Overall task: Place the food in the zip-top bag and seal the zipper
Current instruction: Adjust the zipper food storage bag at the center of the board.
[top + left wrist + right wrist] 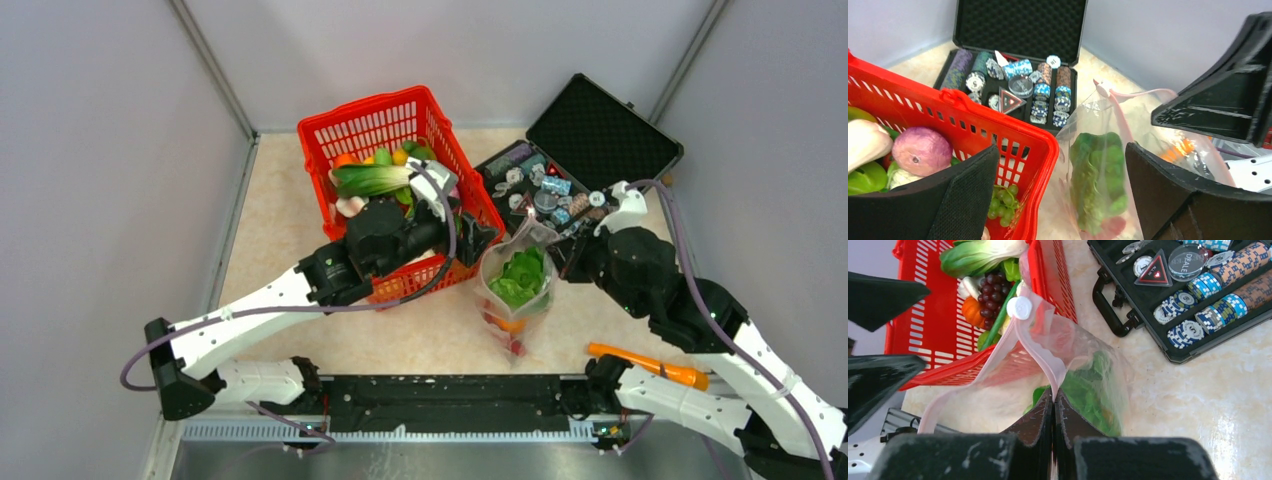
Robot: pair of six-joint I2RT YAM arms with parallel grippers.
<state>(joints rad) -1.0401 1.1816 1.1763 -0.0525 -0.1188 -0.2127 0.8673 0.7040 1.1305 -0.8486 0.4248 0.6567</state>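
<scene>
My left gripper needs to grab the opposite rim (pixel 483 270) to help shake the lettuce down, since it sits high and only my right gripper holds the bag's opening.
The clear zip-top bag (pixel 515 290) stands upright between the red basket and the black case. It holds green lettuce (pixel 522 275), an orange piece and a red piece (pixel 516 346). My right gripper (pixel 1053 392) is shut on the bag's pink zipper strip (pixel 1040 347), below its white slider (pixel 1019 307), and holds the mouth up. My left gripper (pixel 1058 195) is open and empty. It hangs over the basket's near right corner, beside the bag (pixel 1098 190) and its lettuce (pixel 1095 175). More food lies in the basket: bok choy (pixel 372 179), a purple onion (pixel 922 150), green grapes (pixel 1003 202).
The red lattice basket (pixel 330 135) stands at the back left, touching the bag. The open black case (pixel 600 130) of poker chips is at the back right. An orange carrot (pixel 648 364) lies by the right arm's base. Grey walls close in both sides.
</scene>
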